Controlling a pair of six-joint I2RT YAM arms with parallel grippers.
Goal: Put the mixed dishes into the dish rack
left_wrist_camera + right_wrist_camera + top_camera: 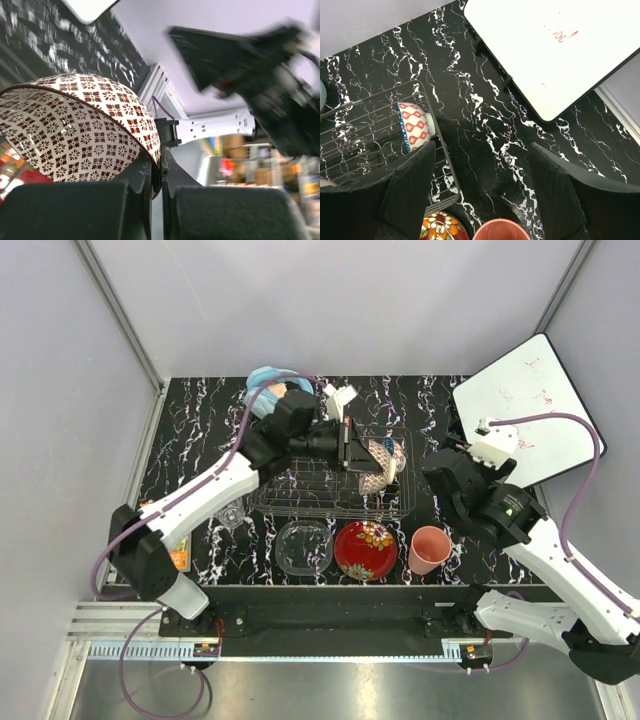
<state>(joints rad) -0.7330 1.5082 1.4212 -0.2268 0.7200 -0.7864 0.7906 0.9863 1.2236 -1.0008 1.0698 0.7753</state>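
Observation:
Next, my left gripper releases the beige lattice-patterned bowl in the dish rack's front corner [390, 500] nearest the pink cup.
My left gripper [352, 455] reaches over the silver wire dish rack [300, 498] and is shut on the rim of the beige lattice-patterned bowl [75, 130], held tilted above the rack's right part [372, 483]. A bowl with a red pattern and blue rim [414, 125] lies on its side in the rack by its right wall [389, 452]. My right gripper [481, 150] is open and empty, right of the rack and above the pink cup [430, 548]. The red floral plate [365, 550], clear glass bowl [303, 545] and clear tumbler [230, 515] sit in front of the rack.
A white board [525, 425] leans at the back right, also in the right wrist view [545, 50]. A light-blue cloth-like item lies behind the rack. A small orange item [180, 558] is at the front left. Grey walls enclose the table.

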